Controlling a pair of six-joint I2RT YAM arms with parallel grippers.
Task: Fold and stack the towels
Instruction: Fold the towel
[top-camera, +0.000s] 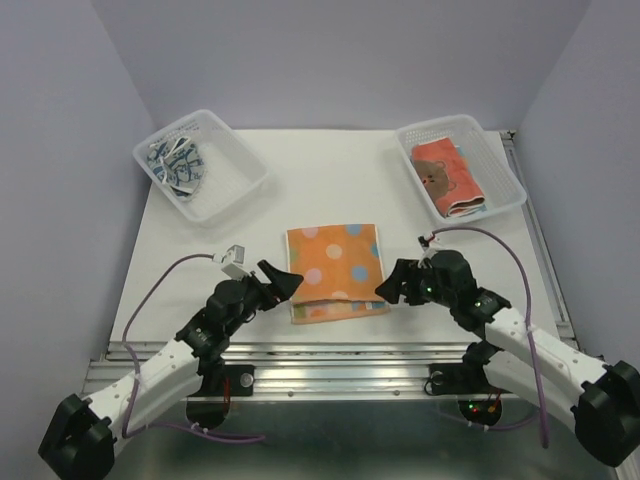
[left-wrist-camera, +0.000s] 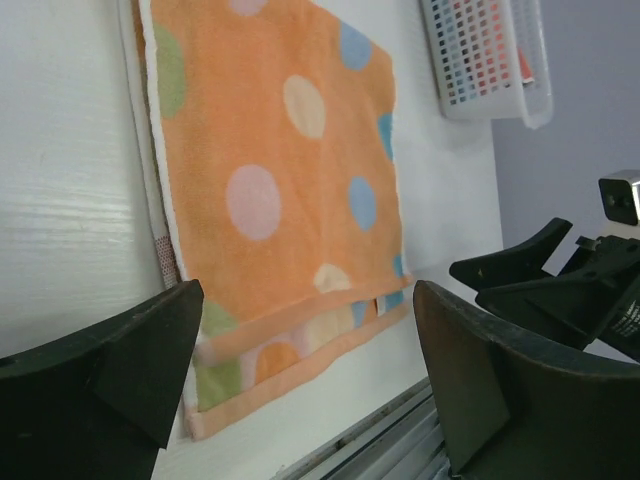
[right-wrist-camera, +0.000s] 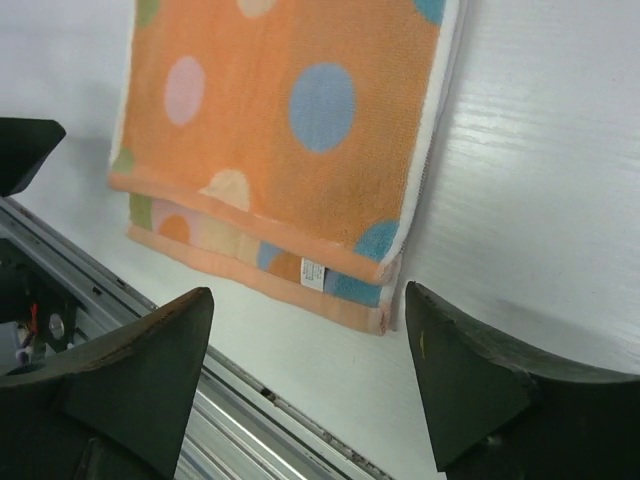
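Observation:
The top layer of the orange towel ends short of the near edge of its bottom layer, so next my left gripper pinches the top layer's corner (top-camera: 297, 303) before the next fold.
An orange towel with pale dots (top-camera: 335, 270) lies folded flat on the white table, its near edges not quite lined up. It also shows in the left wrist view (left-wrist-camera: 270, 190) and the right wrist view (right-wrist-camera: 290, 120). My left gripper (top-camera: 290, 282) is open and empty at the towel's near left corner. My right gripper (top-camera: 388, 288) is open and empty at its near right corner. A red-orange towel with a bear print (top-camera: 450, 180) lies in the right basket. A dark blue patterned towel (top-camera: 178, 163) lies in the left basket.
A clear plastic basket (top-camera: 235, 185) stands at the back left, another (top-camera: 505, 185) at the back right. The table's near metal rail (top-camera: 340, 352) runs just below the towel. Grey walls close in on three sides.

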